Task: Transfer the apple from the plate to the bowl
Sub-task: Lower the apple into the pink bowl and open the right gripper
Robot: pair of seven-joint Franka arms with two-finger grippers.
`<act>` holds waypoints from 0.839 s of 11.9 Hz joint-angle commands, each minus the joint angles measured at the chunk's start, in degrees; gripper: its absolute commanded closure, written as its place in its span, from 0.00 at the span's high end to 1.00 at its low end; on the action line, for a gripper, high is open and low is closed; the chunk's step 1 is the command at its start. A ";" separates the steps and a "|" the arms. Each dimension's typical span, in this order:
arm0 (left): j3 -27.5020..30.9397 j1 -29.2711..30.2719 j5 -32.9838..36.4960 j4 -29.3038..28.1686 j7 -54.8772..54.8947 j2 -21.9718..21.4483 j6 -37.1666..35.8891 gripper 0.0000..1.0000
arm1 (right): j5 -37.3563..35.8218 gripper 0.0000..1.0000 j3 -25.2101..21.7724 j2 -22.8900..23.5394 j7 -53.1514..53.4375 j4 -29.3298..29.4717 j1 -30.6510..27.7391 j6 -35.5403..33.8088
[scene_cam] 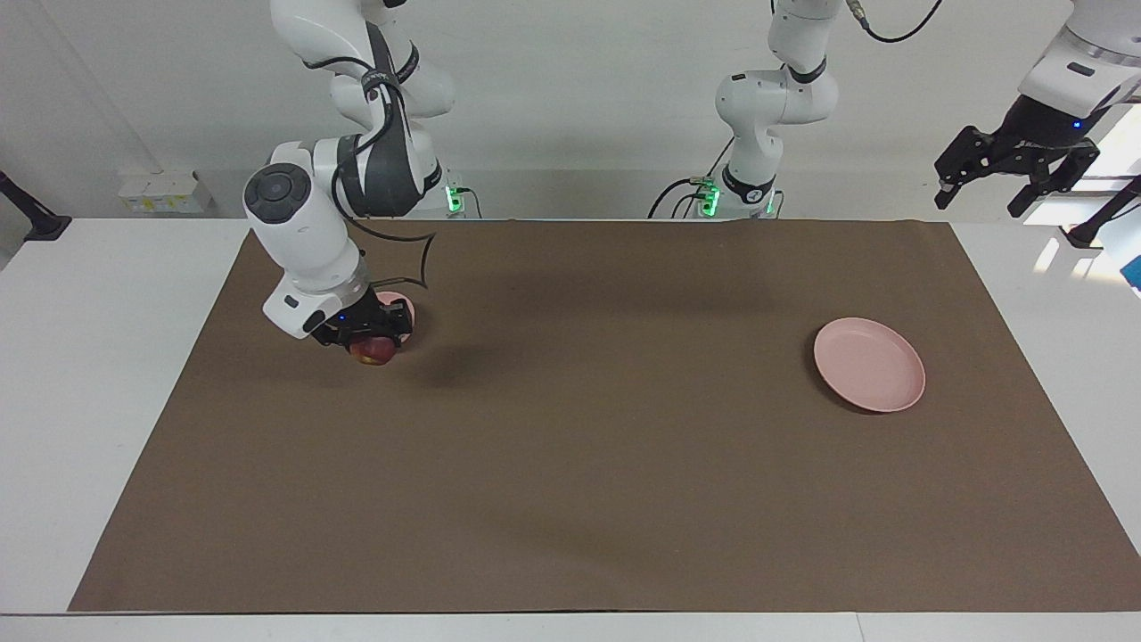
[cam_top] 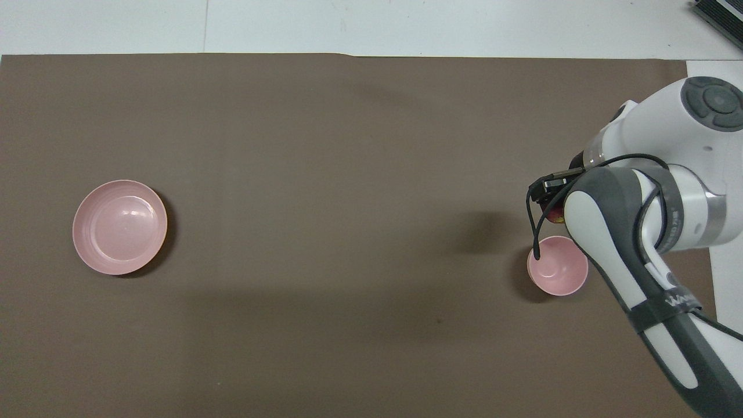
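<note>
Next, I release the dark red apple from my right gripper in the middle of the small pink bowl (cam_top: 557,265).
My right gripper (scene_cam: 373,343) points down and is shut on the dark red apple (scene_cam: 375,354). It holds the apple low in the air, right by the rim of the small pink bowl (scene_cam: 402,308). In the overhead view a sliver of the apple (cam_top: 557,217) shows just outside the empty bowl (cam_top: 557,267), and the arm hides most of the gripper. The flat pink plate (scene_cam: 869,364) lies empty toward the left arm's end and also shows in the overhead view (cam_top: 120,226). My left gripper (scene_cam: 1016,178) is open and empty, raised high past the mat's edge at the left arm's end.
A brown mat (scene_cam: 570,464) covers most of the white table (scene_cam: 89,401). The right arm's cable (cam_top: 531,232) hangs over the bowl's rim in the overhead view.
</note>
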 commanded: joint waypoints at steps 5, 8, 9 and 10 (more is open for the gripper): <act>-0.84 0.79 1.10 -4.63 0.54 -3.53 0.22 1.00 | -2.80 0.00 0.67 -14.63 -1.26 -28.22 -2.25 18.90; -1.02 0.71 1.01 -4.63 -4.45 -3.53 0.30 1.00 | -3.33 0.00 0.67 -14.20 -1.35 -33.60 -2.96 26.81; -1.11 0.71 1.01 -4.46 -4.47 -3.53 0.30 1.00 | -3.33 0.00 0.67 -13.42 -1.26 -34.92 -3.05 29.45; -1.02 0.71 1.01 -4.37 -4.47 -3.53 0.30 1.00 | -3.33 0.00 0.67 -13.23 -0.74 -35.36 -3.05 30.17</act>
